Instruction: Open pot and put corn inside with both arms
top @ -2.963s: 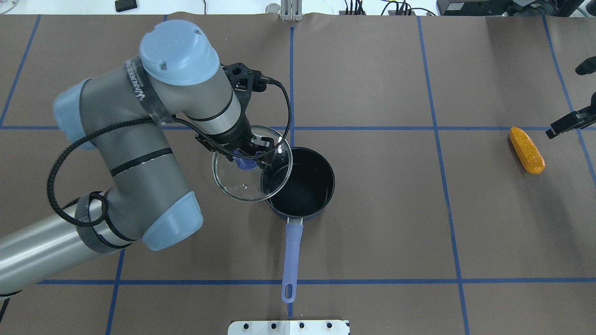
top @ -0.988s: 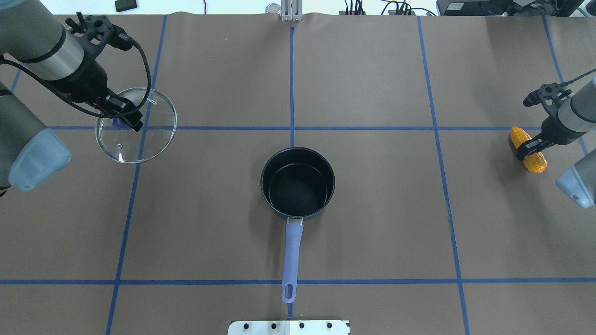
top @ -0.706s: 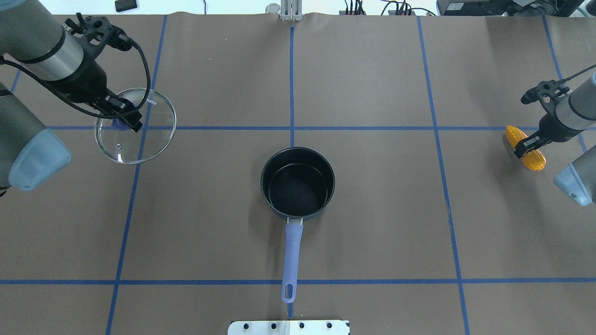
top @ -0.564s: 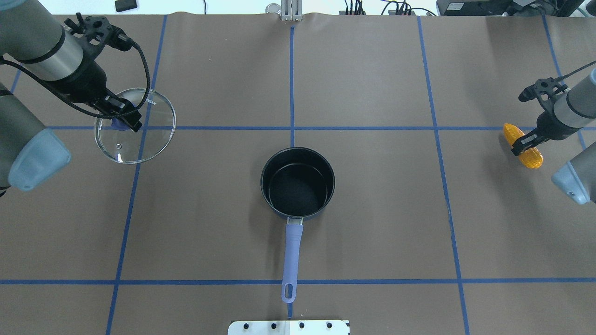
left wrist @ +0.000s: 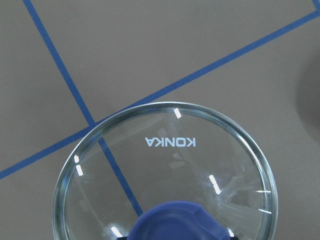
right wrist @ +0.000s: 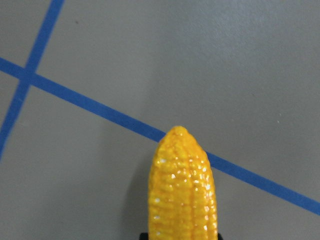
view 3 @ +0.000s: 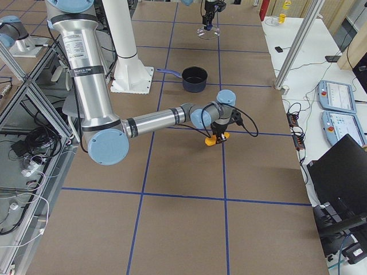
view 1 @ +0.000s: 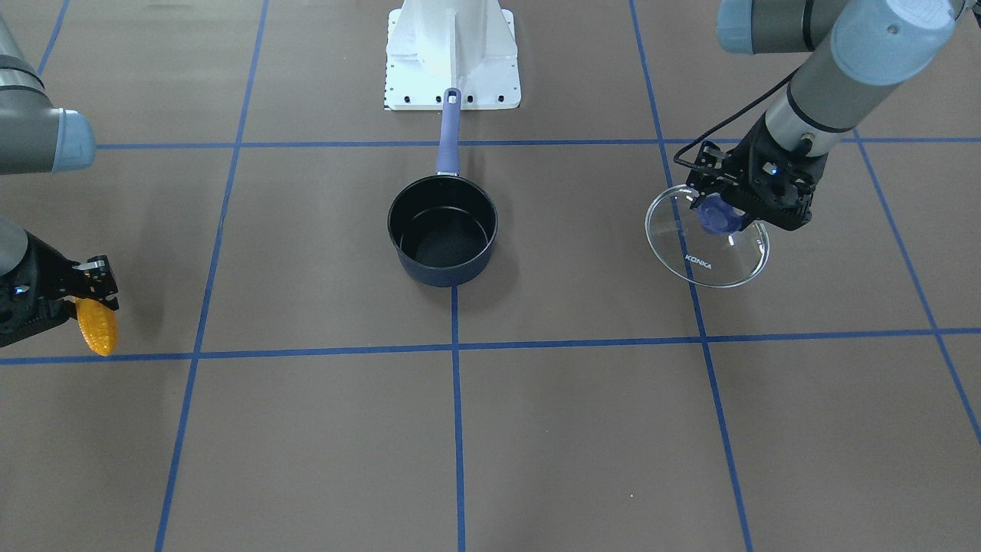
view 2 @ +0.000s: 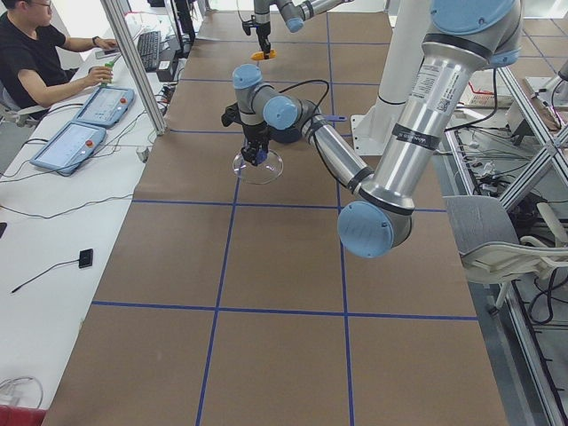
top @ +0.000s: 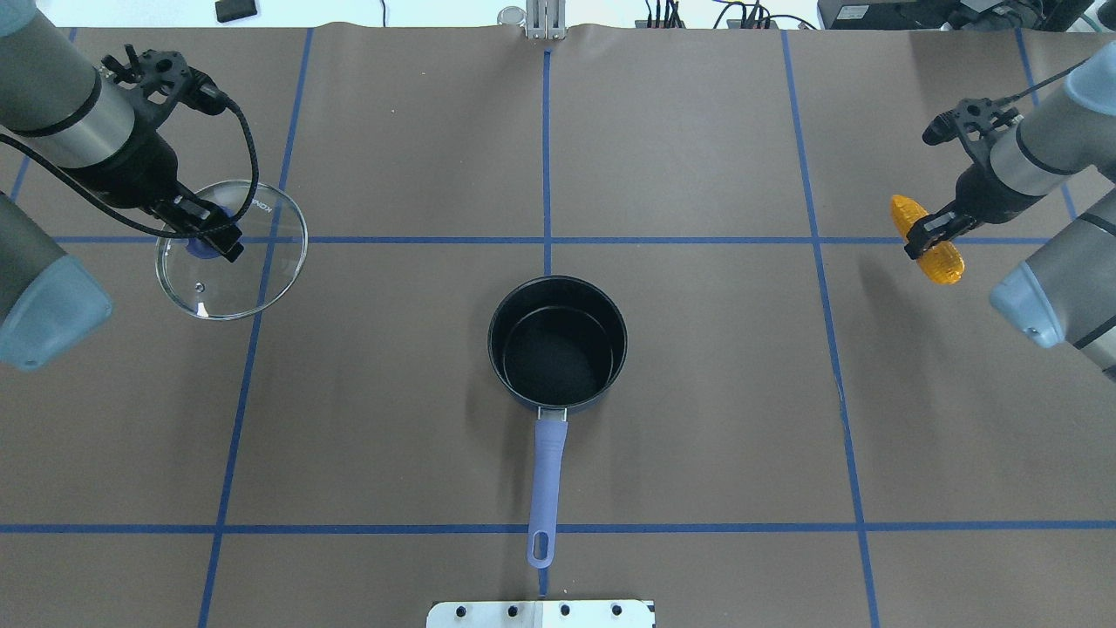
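Note:
Next, I let go of the orange corn with my right gripper inside the open navy pot [view 1: 447,221] with the purple handle.
The navy pot [top: 557,342] stands open and empty at the table's middle, its purple handle [top: 546,488] toward the robot; it also shows in the front view [view 1: 442,238]. My right gripper [top: 926,234] is shut on the orange corn [top: 928,238] and holds it above the table at the far right, well right of the pot. The corn also shows in the front view [view 1: 96,327] and the right wrist view [right wrist: 182,192]. My left gripper [top: 207,242] is shut on the purple knob of the glass lid [top: 232,250], far left of the pot; the lid fills the left wrist view [left wrist: 165,175].
The brown table cover [top: 715,419] carries a grid of blue tape lines. The robot's white base plate [view 1: 452,54] sits just behind the pot handle's tip. An operator [view 2: 40,62] sits at a desk beyond the table's far side.
The left arm carried the lid from over the pot out to the far left. The right gripper closed on the corn, lifted it and moved it left and away from the robot.

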### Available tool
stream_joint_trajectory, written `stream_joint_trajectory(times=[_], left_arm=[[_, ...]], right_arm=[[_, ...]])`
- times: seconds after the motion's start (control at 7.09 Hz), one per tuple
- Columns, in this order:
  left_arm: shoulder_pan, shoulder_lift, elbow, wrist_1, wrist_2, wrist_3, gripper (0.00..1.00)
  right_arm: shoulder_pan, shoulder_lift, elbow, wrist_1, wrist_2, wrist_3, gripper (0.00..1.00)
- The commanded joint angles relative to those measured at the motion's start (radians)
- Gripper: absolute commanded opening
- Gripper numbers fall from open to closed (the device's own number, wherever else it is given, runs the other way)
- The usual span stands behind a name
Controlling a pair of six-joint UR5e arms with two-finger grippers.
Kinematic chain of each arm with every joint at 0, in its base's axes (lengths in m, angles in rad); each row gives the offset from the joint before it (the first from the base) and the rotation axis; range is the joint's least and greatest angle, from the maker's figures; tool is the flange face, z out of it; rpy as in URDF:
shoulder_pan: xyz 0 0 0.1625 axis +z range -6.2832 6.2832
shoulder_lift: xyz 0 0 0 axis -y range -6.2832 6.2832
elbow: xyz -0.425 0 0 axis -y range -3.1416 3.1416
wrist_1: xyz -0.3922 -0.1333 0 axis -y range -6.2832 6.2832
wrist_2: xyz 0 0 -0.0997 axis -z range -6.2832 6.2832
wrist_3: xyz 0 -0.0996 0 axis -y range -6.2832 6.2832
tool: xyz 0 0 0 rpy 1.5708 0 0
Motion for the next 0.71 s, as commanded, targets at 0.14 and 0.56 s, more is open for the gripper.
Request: stream_joint_trajectory(times=[0.14, 0.56], left_arm=[[-0.043, 0.068, 0.008, -0.004, 0.000, 0.095, 0.58], [-0.064, 0.125, 0.016, -0.007, 0.000, 0.138, 0.58]], right_arm=[[-0.198, 0.229, 0.105, -0.119, -0.025, 0.406, 0.19], [-0.323, 0.366, 0.108, -0.116, -0.058, 0.523, 0.19]])
